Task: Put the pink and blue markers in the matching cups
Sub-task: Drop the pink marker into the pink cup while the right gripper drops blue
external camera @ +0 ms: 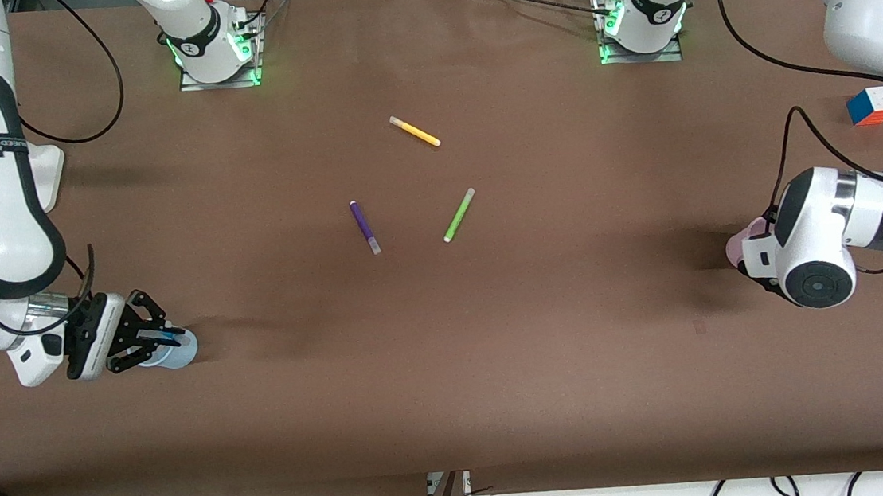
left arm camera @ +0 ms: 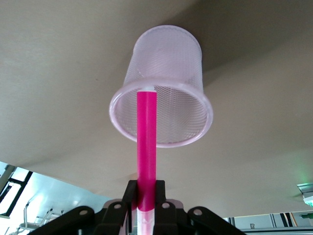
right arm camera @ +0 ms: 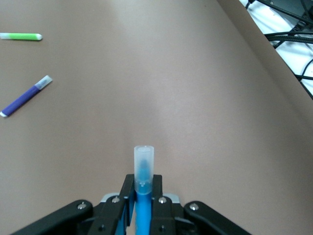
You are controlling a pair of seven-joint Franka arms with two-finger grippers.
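My right gripper needs to release the blue marker so that it is left inside the light blue cup (external camera: pixel 163 348) that is just under that gripper's fingers.
My left gripper (left arm camera: pixel 145 188) is shut on the magenta-pink marker (left arm camera: pixel 146 142). The marker's tip is at the rim of the pale pink cup (left arm camera: pixel 164 63), pointing into its mouth. In the front view only a sliver of the pink cup (external camera: pixel 739 247) shows past the left wrist, at the left arm's end of the table; the left fingers are hidden there. My right gripper (right arm camera: pixel 143 183) is shut on the blue marker (right arm camera: pixel 144 164), clear cap pointing out. In the front view the right gripper (external camera: pixel 152 335) is over the light blue cup (external camera: pixel 179 352) at the right arm's end.
A purple pen (external camera: pixel 364 227) and a green pen (external camera: pixel 458 214) lie mid-table, with a yellow pen (external camera: pixel 414 131) farther from the front camera. The purple pen (right arm camera: pixel 25 96) and green pen (right arm camera: pixel 20 36) also show in the right wrist view. A colour cube (external camera: pixel 872 105) sits near the left arm.
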